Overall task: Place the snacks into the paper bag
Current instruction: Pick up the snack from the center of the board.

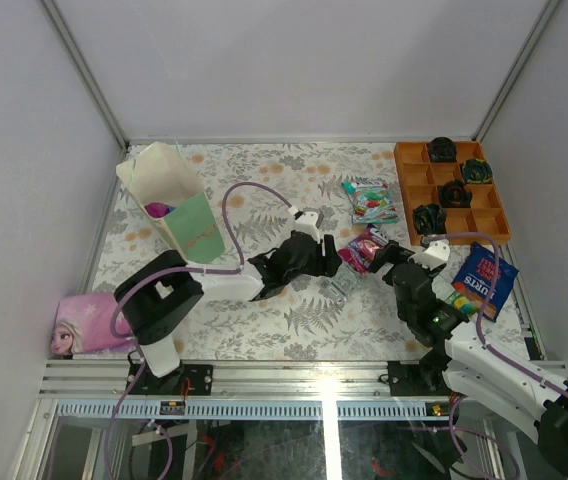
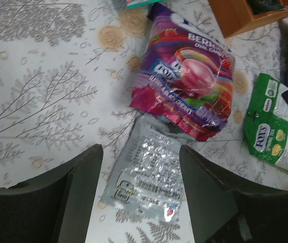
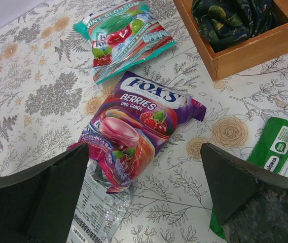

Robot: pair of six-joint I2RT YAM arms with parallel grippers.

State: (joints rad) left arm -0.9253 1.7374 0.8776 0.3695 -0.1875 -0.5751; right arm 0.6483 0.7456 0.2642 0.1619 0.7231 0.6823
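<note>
The magenta berries bag will be gripped by my left gripper, which will close on the near corner (image 1: 345, 254) (image 2: 141, 98) of it, just beyond the far end of the silver wrapper.
A silver wrapper (image 2: 149, 174) lies flat on the tablecloth between the spread fingers of my left gripper (image 2: 140, 152), with a gap on each side; the gripper is open and holds nothing. The magenta berries bag (image 2: 189, 86) overlaps the wrapper's far end. My right gripper (image 3: 144, 187) hovers open over the magenta bag (image 3: 134, 126) and bare cloth, empty. Beyond lies the clear green-red sweets bag (image 3: 126, 30). The blue crisp bag (image 1: 484, 280) and a green packet (image 1: 459, 300) lie at the right. The paper bag (image 1: 169, 195) leans at the far left, something magenta (image 1: 156, 209) inside.
An orange compartment tray (image 1: 416, 190) with dark round objects stands at the back right, close to the sweets bag. A flat pink cartoon-girl item (image 1: 79, 325) lies at the near left edge. The two wrists are close together mid-table.
</note>
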